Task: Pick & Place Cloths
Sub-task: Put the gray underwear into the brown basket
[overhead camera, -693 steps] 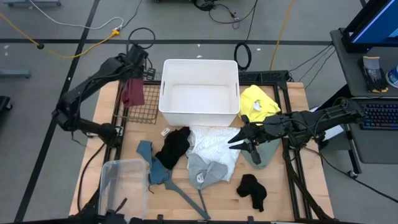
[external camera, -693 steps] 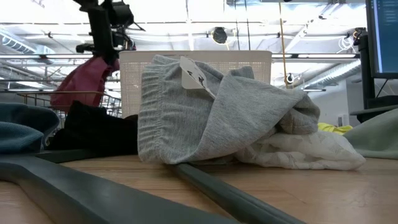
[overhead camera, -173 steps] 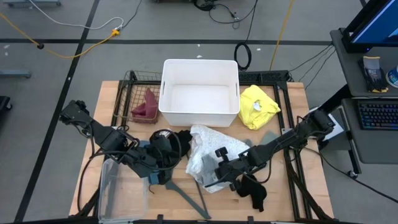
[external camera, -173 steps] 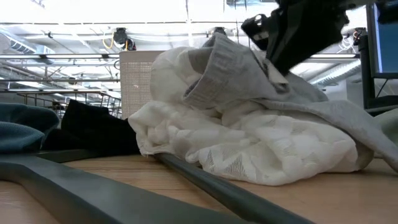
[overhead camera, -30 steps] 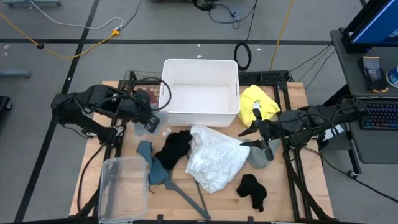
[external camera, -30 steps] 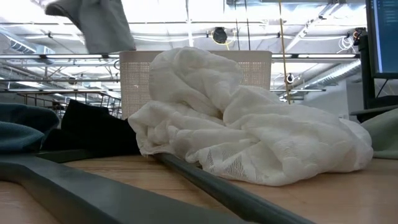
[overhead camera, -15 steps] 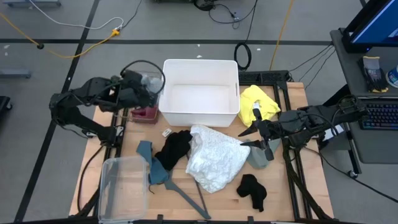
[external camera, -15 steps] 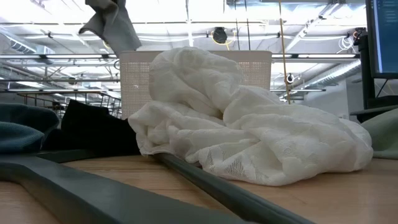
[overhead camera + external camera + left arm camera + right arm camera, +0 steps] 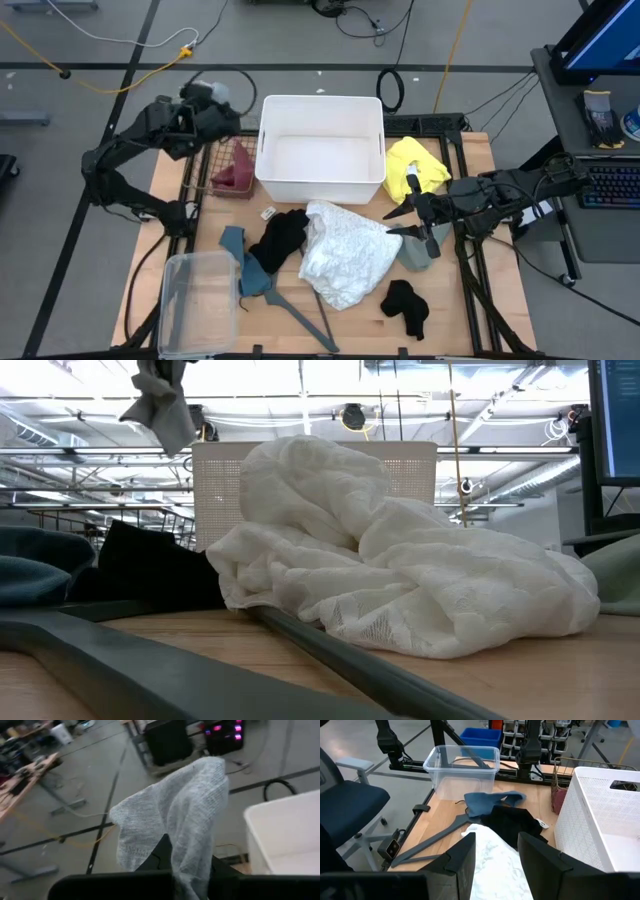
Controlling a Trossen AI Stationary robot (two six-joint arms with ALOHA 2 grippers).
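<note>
My left gripper needs to let go of the light grey cloth in the wire basket [image 9: 224, 163], against the maroon cloth.
My left gripper [image 9: 212, 98] is raised over the far left corner of the table, shut on a light grey cloth [image 9: 175, 815], which hangs high in the low view [image 9: 160, 405]. A maroon cloth [image 9: 235, 175] lies in the wire basket [image 9: 205, 135] below. My right gripper [image 9: 405, 215] hovers open at the table's right, beside the lacy white cloth [image 9: 345, 255] and over a pale grey-green cloth [image 9: 415, 252]. The yellow cloth [image 9: 415, 168], two black cloths [image 9: 280, 235] [image 9: 405, 305] and the teal cloth [image 9: 245, 268] lie on the table. My left gripper holds the light grey cloth lifted clear of the table. The cloth drapes over the fingers [image 9: 165, 852] and hides the place of contact. A bunched fold [image 9: 200, 780] stands above them, and the rest [image 9: 165, 420] hangs slack below the gripper.
A white bin [image 9: 375, 150] stands at the far middle, next to the wire basket. A clear plastic box [image 9: 195, 300] sits at the near left corner. A grey hanger [image 9: 300, 312] lies near the teal cloth. Bare wood [image 9: 470, 300] shows at the near right.
My left gripper has carried the light grey cloth from beside the white bin's near left corner toward the table's far edge, passing over the wire basket and turning as it went. The cloth stays lifted and hangs more bunched.
</note>
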